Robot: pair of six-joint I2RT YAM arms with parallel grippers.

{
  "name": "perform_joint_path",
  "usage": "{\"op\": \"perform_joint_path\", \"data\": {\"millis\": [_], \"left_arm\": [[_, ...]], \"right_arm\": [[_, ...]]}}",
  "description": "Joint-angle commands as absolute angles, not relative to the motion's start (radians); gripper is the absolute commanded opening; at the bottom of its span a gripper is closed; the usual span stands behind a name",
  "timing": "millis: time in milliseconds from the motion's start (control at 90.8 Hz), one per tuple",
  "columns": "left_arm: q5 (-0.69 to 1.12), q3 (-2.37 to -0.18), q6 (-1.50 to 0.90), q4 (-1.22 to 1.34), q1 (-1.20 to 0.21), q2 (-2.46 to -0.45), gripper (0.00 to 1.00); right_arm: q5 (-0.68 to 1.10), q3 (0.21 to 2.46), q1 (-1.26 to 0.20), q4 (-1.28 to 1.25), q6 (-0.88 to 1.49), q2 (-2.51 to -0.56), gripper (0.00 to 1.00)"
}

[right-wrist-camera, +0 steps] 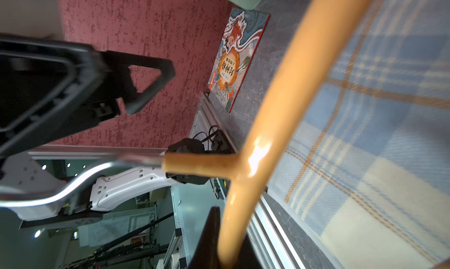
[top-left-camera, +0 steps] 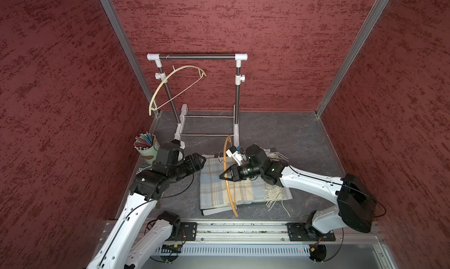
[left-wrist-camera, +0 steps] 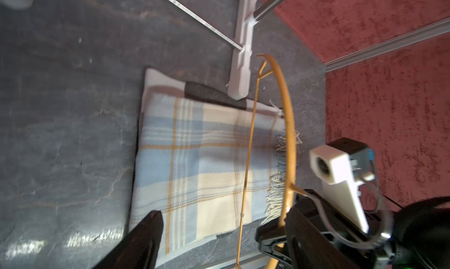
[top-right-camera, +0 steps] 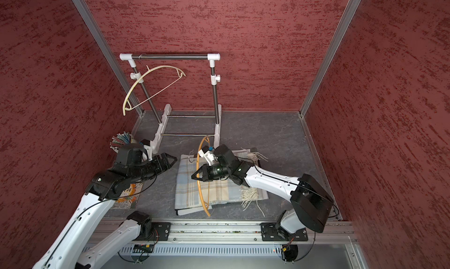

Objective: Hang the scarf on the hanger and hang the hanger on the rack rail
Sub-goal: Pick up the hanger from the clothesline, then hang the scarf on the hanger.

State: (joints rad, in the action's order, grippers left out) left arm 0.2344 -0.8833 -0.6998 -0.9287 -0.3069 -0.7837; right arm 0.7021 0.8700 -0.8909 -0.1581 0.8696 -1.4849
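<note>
Next, I grab the middle of the scarf's edge (top-left-camera: 201, 182) (left-wrist-camera: 137, 175) opposite the fringe with my left gripper, to pull that end of the scarf through the orange hanger.
The scarf (top-left-camera: 216, 192) (top-right-camera: 187, 192), a folded plaid of pale blue, cream and orange with a cream fringe, lies flat on the dark table. An orange hanger (top-left-camera: 224, 158) (top-right-camera: 197, 158) stands on edge above it, and my right gripper (top-left-camera: 225, 176) (top-right-camera: 196, 176) is shut on its curved top. The right wrist view shows the hanger (right-wrist-camera: 287, 97) running between the jaws, with the scarf (right-wrist-camera: 377, 133) behind. My left gripper (top-left-camera: 203, 161) (top-right-camera: 174, 161) is open just left of the scarf's far left corner. In the left wrist view the scarf (left-wrist-camera: 194, 158) and hanger (left-wrist-camera: 291, 138) lie ahead of it.
At the back stands a clothes rack (top-left-camera: 197, 57) with a cream hanger (top-left-camera: 170, 82) on its rail. Far left is a cup of coloured sticks (top-left-camera: 146, 150). A picture book (top-right-camera: 126, 194) (right-wrist-camera: 233, 60) lies under my left arm. Red walls close three sides.
</note>
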Motion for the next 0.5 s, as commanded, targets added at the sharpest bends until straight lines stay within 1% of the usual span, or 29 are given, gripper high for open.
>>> {"op": "perform_joint_path", "data": {"millis": [0, 55, 143, 353, 485], "left_arm": [[0.252, -0.742, -0.793, -0.872, -0.298, -0.809, 0.78], [0.247, -0.681, -0.808, -0.840, -0.299, -0.825, 0.75], [0.249, -0.620, -0.820, -0.780, -0.307, -0.858, 0.68], [0.211, -0.571, -0.795, -0.726, -0.331, -0.963, 0.66], [0.237, -0.541, -0.786, -0.643, -0.332, -1.024, 0.62]], "right_arm": [[0.815, 0.801, -0.883, -0.470, 0.927, -1.462, 0.00], [0.825, 0.772, -0.878, -0.513, 0.938, -1.462, 0.00], [0.827, 0.738, -0.867, -0.540, 0.942, -1.463, 0.00], [0.839, 0.704, -0.847, -0.608, 0.963, -1.470, 0.00], [0.854, 0.698, -0.845, -0.681, 0.994, -1.510, 0.00]]}}
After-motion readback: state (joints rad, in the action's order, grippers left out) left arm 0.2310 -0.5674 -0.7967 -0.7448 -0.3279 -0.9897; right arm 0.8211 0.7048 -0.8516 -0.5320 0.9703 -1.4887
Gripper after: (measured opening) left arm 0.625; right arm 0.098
